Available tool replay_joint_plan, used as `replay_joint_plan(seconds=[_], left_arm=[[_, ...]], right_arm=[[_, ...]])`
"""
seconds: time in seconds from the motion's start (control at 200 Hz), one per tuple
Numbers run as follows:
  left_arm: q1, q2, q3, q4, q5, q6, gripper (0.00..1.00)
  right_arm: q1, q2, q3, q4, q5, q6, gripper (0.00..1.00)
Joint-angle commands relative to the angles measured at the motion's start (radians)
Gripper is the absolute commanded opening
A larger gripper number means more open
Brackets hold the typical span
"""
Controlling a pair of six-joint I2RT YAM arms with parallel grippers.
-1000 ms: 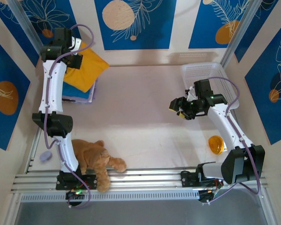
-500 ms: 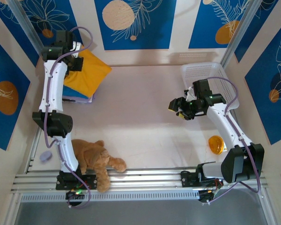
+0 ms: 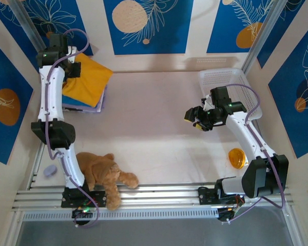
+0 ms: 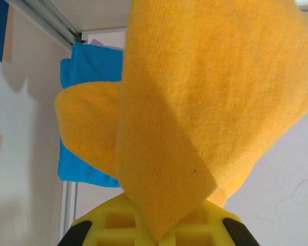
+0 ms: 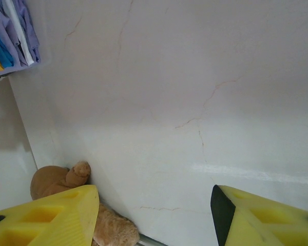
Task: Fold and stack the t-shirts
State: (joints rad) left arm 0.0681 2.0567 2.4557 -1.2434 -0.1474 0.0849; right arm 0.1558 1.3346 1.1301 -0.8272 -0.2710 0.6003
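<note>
Next, my left gripper needs to lower the orange t-shirt's edge before letting go, so the orange t-shirt ends up squared on top of the blue t-shirt (image 3: 78, 87).
At the far left corner, the mustard-orange t-shirt (image 3: 88, 79) lies folded on top of the blue t-shirt (image 3: 81, 104) and the lilac t-shirt (image 3: 100, 98). My left gripper (image 3: 68, 66) is shut on a far-left edge of the orange one. In the left wrist view the orange cloth (image 4: 205, 92) rises out of the closed left gripper (image 4: 161, 238), with the blue t-shirt (image 4: 87, 66) behind it. My right gripper (image 3: 192, 115) hovers open over the table's right half, and nothing lies between the fingers of that gripper (image 5: 154, 205).
A white basket (image 3: 228, 82) stands at the back right. A small orange cup (image 3: 237, 157) lies near the right arm's base. The brown teddy (image 3: 105, 174) sprawls by the left arm's base, over the front rails. A small grey lump (image 3: 50, 170) sits at the left edge.
My left gripper has moved left toward the corner, dragging the orange t-shirt with it so it sits more squarely over the stack. The right arm has stayed still.
</note>
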Motion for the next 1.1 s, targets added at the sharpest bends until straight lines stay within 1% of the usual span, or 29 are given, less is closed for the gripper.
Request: replay_joint_plan(seconds=[0.0,0.11,0.405,0.68,0.765,0.82,1.095], left_arm=[[0.041,0.036,-0.003,0.063,0.054,0.004,0.00],[0.062,0.064,-0.001,0.096,0.079,0.015,0.00],[0.130,0.121,0.000,0.137,0.121,-0.012,0.00],[0.173,0.158,-0.005,0.131,0.129,-0.025,0.00],[0.185,0.165,-0.013,0.138,0.107,-0.032,0.00],[0.195,0.167,-0.025,0.154,0.121,-0.037,0.00],[0.207,0.209,-0.026,0.167,0.122,-0.045,0.00]], right_arm=[[0.012,0.009,0.044,-0.027,-0.001,0.003,0.61],[0.016,0.018,0.060,-0.046,0.007,-0.003,0.61],[0.031,0.038,0.101,-0.075,0.021,-0.001,0.61],[0.063,0.084,0.140,-0.082,0.033,0.003,0.62],[0.071,0.097,0.146,-0.079,0.033,0.006,0.62],[0.078,0.108,0.155,-0.081,0.033,0.007,0.62],[0.096,0.139,0.181,-0.072,0.025,0.014,0.62]])
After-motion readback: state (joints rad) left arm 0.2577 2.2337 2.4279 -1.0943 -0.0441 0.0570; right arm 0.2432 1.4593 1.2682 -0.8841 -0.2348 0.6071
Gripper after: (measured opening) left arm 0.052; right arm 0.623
